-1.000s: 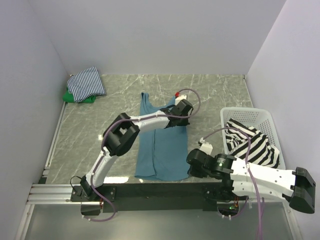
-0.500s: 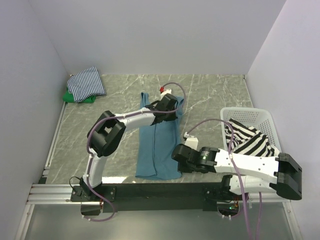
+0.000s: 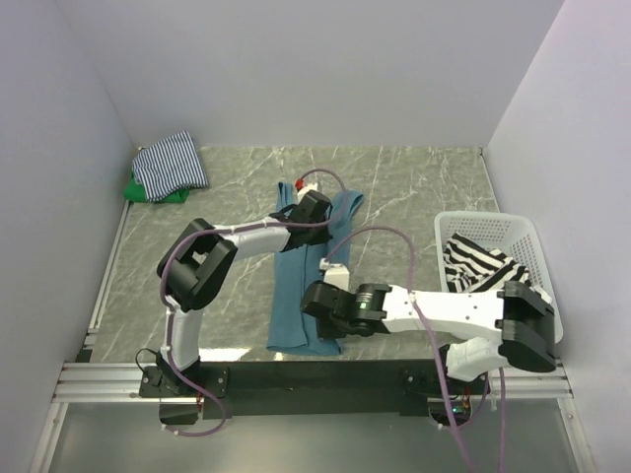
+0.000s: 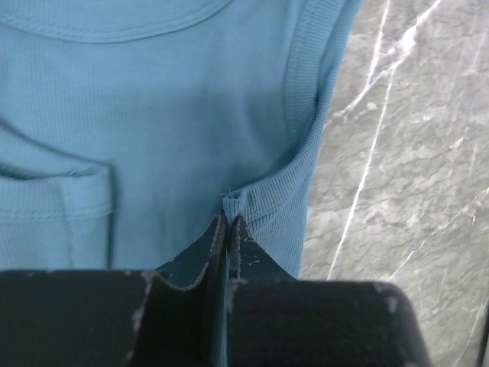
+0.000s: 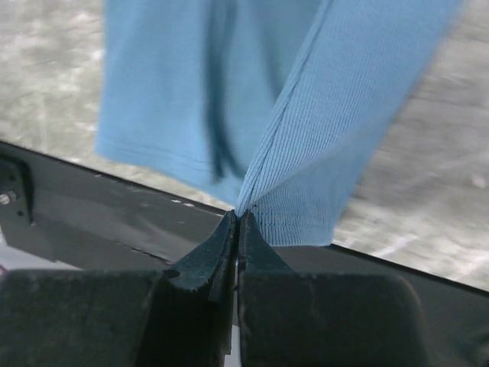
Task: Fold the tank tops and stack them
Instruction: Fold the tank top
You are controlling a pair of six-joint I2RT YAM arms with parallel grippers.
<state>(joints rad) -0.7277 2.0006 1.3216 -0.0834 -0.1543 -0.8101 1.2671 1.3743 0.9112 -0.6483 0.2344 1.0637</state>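
Note:
The robot's left gripper needs to release the armhole edge, now held near the straps, along the middle of the teal-blue tank top (image 3: 311,237) (image 4: 145,197), against the top's folded-in side.
The teal-blue tank top (image 3: 301,286) lies lengthwise on the marble table, its right side lifted and drawn over leftwards. My left gripper (image 3: 312,204) is shut on its armhole edge (image 4: 252,200) near the straps. My right gripper (image 3: 314,299) is shut on its hem corner (image 5: 306,206) near the front edge, cloth hanging from the jaws. The thin navy-white striped top (image 3: 171,164) lies folded on the green top (image 3: 148,190) in the far left corner. The bold black-white striped top (image 3: 483,268) sits in the white basket (image 3: 493,223).
Grey walls close in the table on three sides. A black rail (image 3: 296,376) runs along the near edge under the arm bases. The basket stands at the right edge.
Both grippers have moved left with the right edge of the teal-blue top, carrying it over the left half. The top now looks narrower.

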